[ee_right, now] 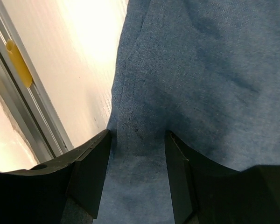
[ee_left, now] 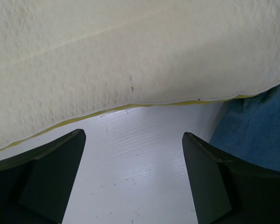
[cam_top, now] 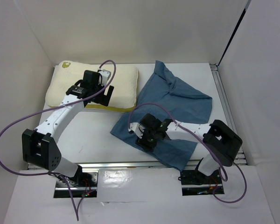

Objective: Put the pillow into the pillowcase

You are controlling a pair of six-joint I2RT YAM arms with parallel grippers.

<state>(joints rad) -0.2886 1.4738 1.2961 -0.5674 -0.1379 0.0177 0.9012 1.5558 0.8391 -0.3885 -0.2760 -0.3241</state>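
My left gripper is to close on the top of the cream pillow (cam_top: 118, 87) (ee_left: 200, 37), toward the end next to the blue pillowcase.
The cream pillow (cam_top: 91, 84) lies at the back left of the table, its yellow seam along the near edge. My left gripper (cam_top: 104, 95) hovers at that near edge, wide open. In the left wrist view the gripper (ee_left: 133, 135) has only bare white table between its fingers, and the pillow (ee_left: 130, 56) is just ahead. The wrinkled blue pillowcase (cam_top: 177, 102) is spread at centre right. My right gripper (cam_top: 145, 140) is down on its near left edge. In the right wrist view the gripper (ee_right: 138, 135) stands open astride the pillowcase (ee_right: 200, 70), with cloth filling the gap.
An aluminium rail (ee_right: 32, 107) with a yellow clip (ee_right: 18, 63) runs along the table's near edge, beside the cloth. Another rail (cam_top: 224, 98) borders the right side. White walls enclose the table on three sides. A corner of the pillowcase (ee_left: 261, 130) lies right of the left gripper.
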